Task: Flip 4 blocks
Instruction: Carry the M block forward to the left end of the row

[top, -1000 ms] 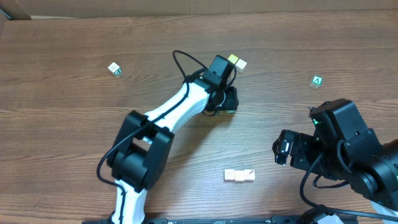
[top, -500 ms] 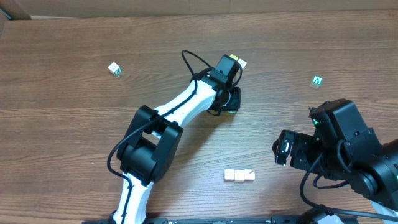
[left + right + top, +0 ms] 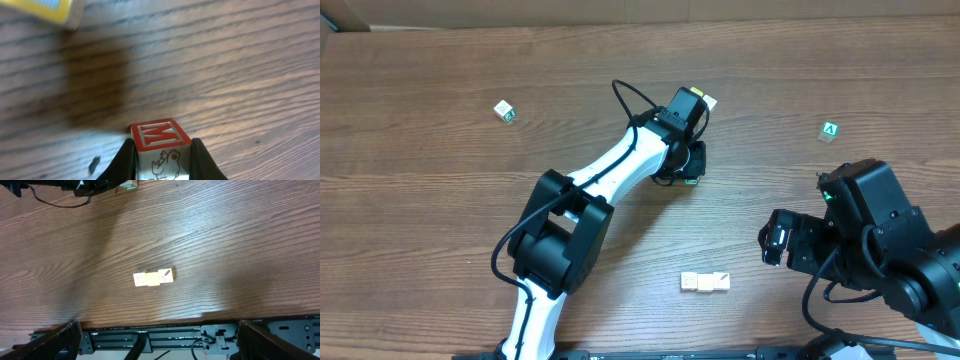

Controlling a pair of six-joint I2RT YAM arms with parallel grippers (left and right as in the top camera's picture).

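Observation:
Next, I set the cream block down with my left gripper beside the pale block row's end [image 3: 673, 283] that is farthest from my right gripper.
My left gripper [image 3: 161, 162] is shut on a cream block [image 3: 161, 142] that has a red letter face and a bird drawing; both fingers press on its sides. A yellow block [image 3: 47, 9] lies just beyond it. In the overhead view the left gripper [image 3: 692, 102] covers the held block, and only the yellow block's edge [image 3: 708, 100] shows. Three pale blocks [image 3: 705, 282] sit in a row near the front edge, also seen as the row of blocks [image 3: 153, 277] in the right wrist view. My right gripper [image 3: 775, 243] hangs open and empty to their right.
A small white cube with green marks [image 3: 503, 110] lies at the far left. A green cube with a white "A" [image 3: 830, 130] sits at the far right. The table's front edge [image 3: 160, 320] and a metal rail run below the right gripper.
The left arm has reached a little further right to the two blocks at the back, and its jaws have closed onto the cream block. The right arm has not moved.

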